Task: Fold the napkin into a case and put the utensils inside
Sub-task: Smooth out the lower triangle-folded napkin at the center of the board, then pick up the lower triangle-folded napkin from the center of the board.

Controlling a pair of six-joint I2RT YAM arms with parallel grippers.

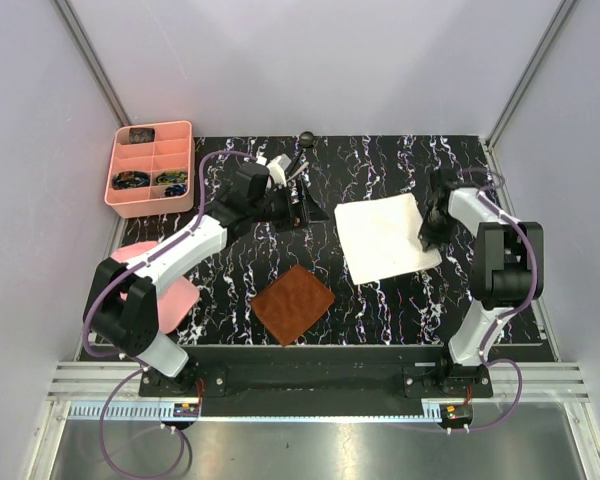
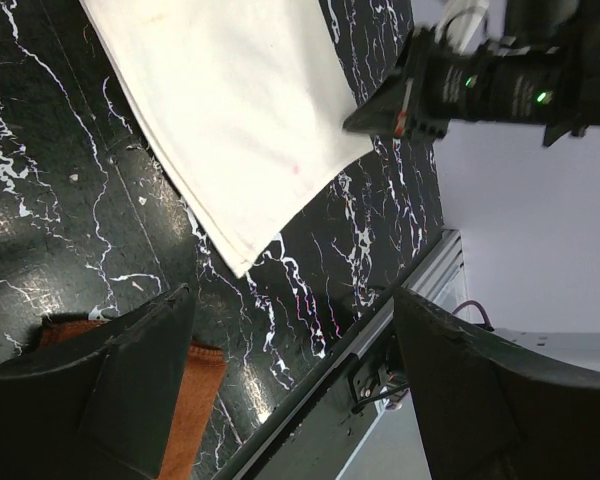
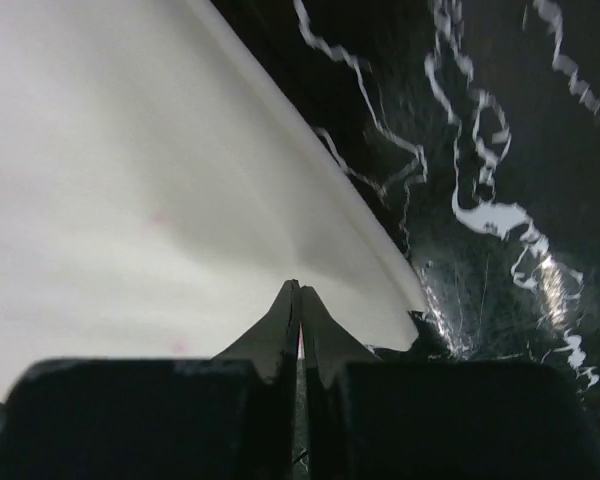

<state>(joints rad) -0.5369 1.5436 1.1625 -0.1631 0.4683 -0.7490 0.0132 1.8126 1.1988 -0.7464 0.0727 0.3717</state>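
Note:
The cream-white napkin has a back corner (image 1: 338,207) that is nearest to my left gripper and away from my right gripper. My left gripper closes on that corner next.
The cream-white napkin (image 1: 385,237) lies folded into a flat square right of the table's middle; it also fills the right wrist view (image 3: 130,180) and shows in the left wrist view (image 2: 230,120). My right gripper (image 1: 427,232) (image 3: 300,290) is at the napkin's right edge, fingers pressed together on the cloth. My left gripper (image 1: 298,205) (image 2: 290,380) hovers open at the back centre, nothing between its fingers. A dark spoon (image 1: 305,143) lies just behind it. The fork does not show.
A brown textured mat (image 1: 293,303) lies at the front centre, its corner also in the left wrist view (image 2: 185,400). A pink compartment tray (image 1: 152,168) stands at the back left. A pink flat piece (image 1: 175,295) lies under the left arm.

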